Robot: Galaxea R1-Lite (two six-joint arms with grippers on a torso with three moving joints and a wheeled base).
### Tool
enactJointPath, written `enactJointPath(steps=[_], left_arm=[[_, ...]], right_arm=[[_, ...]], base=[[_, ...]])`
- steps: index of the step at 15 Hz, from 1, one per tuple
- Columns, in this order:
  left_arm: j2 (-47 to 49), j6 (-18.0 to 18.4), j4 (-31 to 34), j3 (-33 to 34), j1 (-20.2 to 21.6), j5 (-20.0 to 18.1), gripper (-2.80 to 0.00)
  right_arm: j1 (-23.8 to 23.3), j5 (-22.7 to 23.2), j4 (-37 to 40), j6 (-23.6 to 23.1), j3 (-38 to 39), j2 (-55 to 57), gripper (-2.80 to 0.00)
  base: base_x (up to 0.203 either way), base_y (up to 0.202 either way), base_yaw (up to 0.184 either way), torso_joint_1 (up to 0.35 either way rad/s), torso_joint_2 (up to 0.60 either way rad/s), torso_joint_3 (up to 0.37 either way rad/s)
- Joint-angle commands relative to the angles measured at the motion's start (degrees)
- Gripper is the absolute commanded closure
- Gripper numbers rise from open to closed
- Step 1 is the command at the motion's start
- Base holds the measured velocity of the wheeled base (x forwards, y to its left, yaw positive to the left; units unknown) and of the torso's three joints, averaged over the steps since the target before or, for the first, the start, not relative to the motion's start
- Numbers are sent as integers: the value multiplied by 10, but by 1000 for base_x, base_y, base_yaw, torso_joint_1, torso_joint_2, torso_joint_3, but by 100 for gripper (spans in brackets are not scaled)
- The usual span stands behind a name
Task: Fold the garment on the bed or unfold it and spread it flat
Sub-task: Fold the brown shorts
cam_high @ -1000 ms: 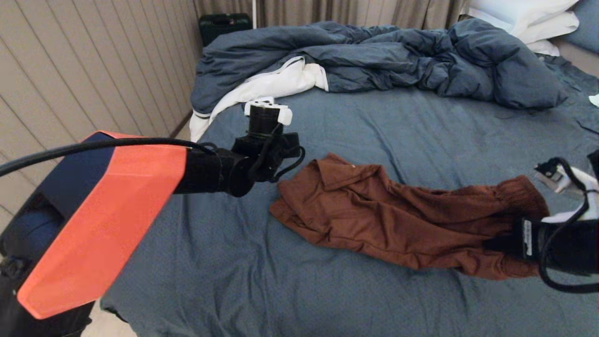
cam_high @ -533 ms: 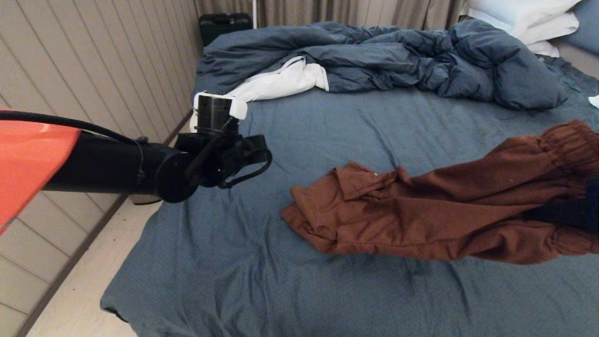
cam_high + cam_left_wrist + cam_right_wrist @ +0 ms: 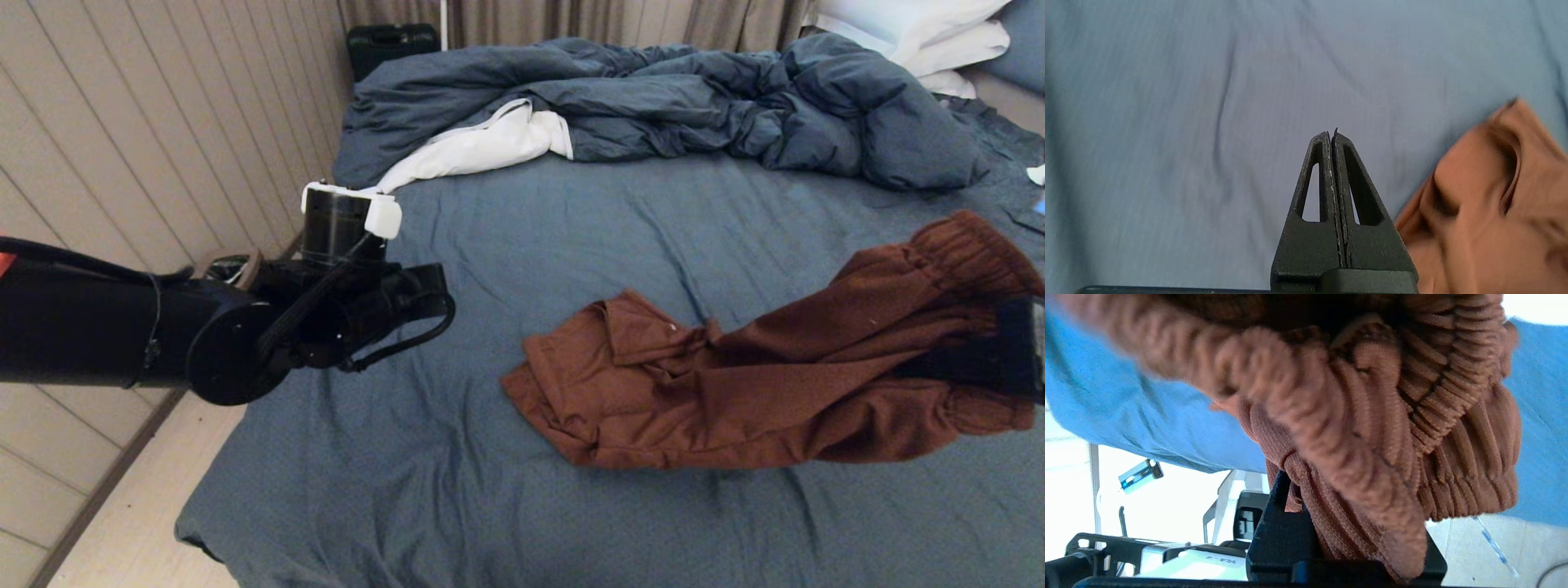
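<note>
Next, I let go of the waistband, now lifted on my right, with my right gripper on the far edge of the shorts' crumpled leg end (image 3: 560, 331).
The garment (image 3: 735, 392), rust-brown shorts, stretches across the right half of the bed (image 3: 571, 229). Its leg end lies crumpled on the slate-blue sheet. The gathered waistband end (image 3: 971, 245) hangs lifted at the far right. My right gripper (image 3: 1016, 359) is shut on that waistband, and the ribbed fabric (image 3: 1372, 396) drapes over its fingers (image 3: 1280, 498). Over bare sheet left of the shorts, my left gripper (image 3: 1331, 134) hovers shut and empty, with the shorts' edge (image 3: 1486, 212) beside it. The left arm's wrist (image 3: 351, 269) sits near the bed's left side.
A bunched blue duvet (image 3: 694, 98) with white lining (image 3: 482, 147) fills the back of the bed. White pillows (image 3: 922, 33) lie at the back right. A panelled wall (image 3: 122, 122) and a strip of floor (image 3: 139, 506) run along the left. A black case (image 3: 390, 41) stands in the far corner.
My right gripper has lifted the waistband end up off the sheet and to the right, dragging the leg end rightward. The left arm has drawn back to the left, away from the shorts.
</note>
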Motion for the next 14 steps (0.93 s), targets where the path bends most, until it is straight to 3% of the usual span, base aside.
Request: enactJointPath(steps=[1, 7, 14], left_arm=[[-33, -2, -37, 77, 0, -2, 0], [-84, -6, -147, 234, -1, -16, 0], [-84, -30, -215, 306, 0, -32, 0]], right_arm=[[28, 5, -15, 1, -25, 90, 0], [138, 2, -71, 5, -140, 295, 0], [170, -8, -70, 5, -284, 481, 0]], base=[[0, 0, 0, 0, 0, 0], [0, 0, 0, 0, 0, 0], [0, 0, 0, 0, 0, 0]])
